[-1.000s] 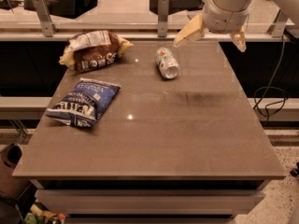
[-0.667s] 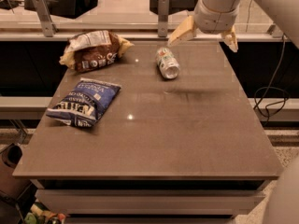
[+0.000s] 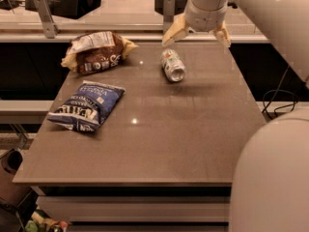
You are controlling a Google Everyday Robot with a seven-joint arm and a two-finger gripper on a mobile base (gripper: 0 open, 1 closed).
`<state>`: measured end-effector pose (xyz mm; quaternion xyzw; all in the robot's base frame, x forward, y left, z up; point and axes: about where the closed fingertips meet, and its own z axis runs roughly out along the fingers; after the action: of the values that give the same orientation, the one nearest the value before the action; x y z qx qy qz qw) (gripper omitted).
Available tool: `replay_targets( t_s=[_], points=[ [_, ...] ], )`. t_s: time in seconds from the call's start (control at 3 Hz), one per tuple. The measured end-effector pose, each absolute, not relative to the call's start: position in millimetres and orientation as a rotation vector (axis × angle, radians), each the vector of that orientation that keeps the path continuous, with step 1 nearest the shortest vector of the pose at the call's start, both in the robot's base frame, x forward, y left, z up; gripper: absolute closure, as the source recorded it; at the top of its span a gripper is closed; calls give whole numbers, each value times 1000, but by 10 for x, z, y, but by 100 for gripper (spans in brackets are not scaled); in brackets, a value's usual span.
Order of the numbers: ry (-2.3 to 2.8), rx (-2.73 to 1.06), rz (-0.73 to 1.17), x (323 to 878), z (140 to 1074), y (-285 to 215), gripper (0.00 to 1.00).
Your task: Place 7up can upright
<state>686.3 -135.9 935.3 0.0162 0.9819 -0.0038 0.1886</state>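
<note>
The 7up can's far end (image 3: 171,58) is by the table's far edge. My gripper will go there next and close on it.
The 7up can (image 3: 173,65) lies on its side on the brown table (image 3: 193,129), near the far edge, its open end toward me. It is silvery-white with green and red marks. My gripper (image 3: 196,35) hangs above the table's far edge, just behind and slightly right of the can. Its two pale fingers (image 3: 175,31) are spread wide apart and hold nothing. The can is not touched.
A brown chip bag (image 3: 95,52) lies at the far left of the table. A blue chip bag (image 3: 88,105) lies at the left, nearer to me. My arm's large white body (image 3: 273,173) fills the right foreground. A counter with posts runs behind the table.
My gripper has moved left and toward the can, with the arm swinging in over the right side. The can and both bags have not moved.
</note>
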Motion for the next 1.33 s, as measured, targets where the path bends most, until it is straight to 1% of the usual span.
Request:
replay_targets(
  t_s=[0.67,1.33],
  points=[
    [2807,-118,82,7134,9048,-1101,0],
    [2872,-244,175,7232,8711,-863,0]
  ],
)
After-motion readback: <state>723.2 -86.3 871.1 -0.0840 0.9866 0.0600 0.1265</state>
